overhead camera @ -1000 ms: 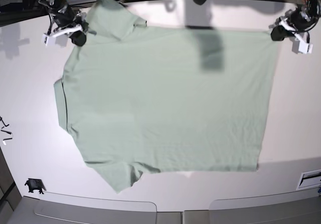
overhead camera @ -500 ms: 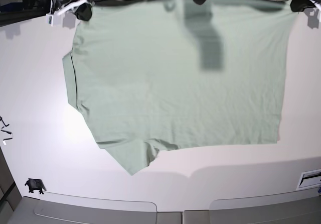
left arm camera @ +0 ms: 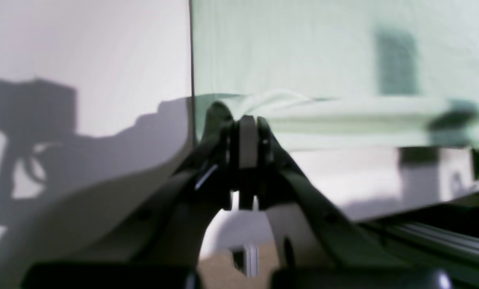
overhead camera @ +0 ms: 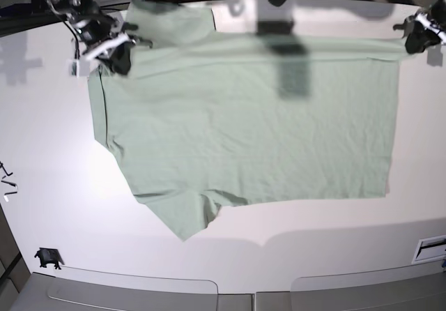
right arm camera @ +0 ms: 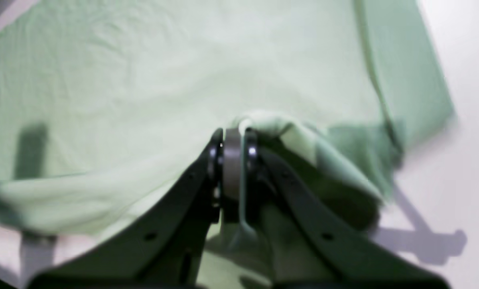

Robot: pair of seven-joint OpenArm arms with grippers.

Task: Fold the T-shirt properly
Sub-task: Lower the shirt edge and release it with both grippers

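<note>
My left gripper will release the lifted corner on the T-shirt's straight side edge point(overhead camera: 397, 97) point(left arm camera: 193, 29), a little toward the front trays.
The pale mint-green T-shirt point(overhead camera: 244, 123) lies spread across the white table point(overhead camera: 42, 130), one sleeve point(overhead camera: 185, 220) pointing toward the front edge. In the base view my right gripper point(overhead camera: 115, 54) pinches its far-left corner near the other sleeve, and my left gripper point(overhead camera: 417, 38) pinches the far-right corner. The right wrist view shows my right gripper point(right arm camera: 233, 136) shut on a bunched fold of the T-shirt point(right arm camera: 143, 80). My left gripper point(left arm camera: 241, 120) is shut on the T-shirt's point(left arm camera: 303, 52) edge, lifted a little off the table.
A small black object point(overhead camera: 47, 257) sits near the front-left corner and a small white piece point(overhead camera: 5, 185) at the left edge. Grey trays point(overhead camera: 132, 289) run along the front. A slotted plate point(overhead camera: 430, 247) lies at the front right. Cables and arm bases crowd the far edge.
Both grippers rose toward the far edge with the shirt's top edge, then came back toward the front. The shirt's near edge now lies farther from the table's front than a second ago.
</note>
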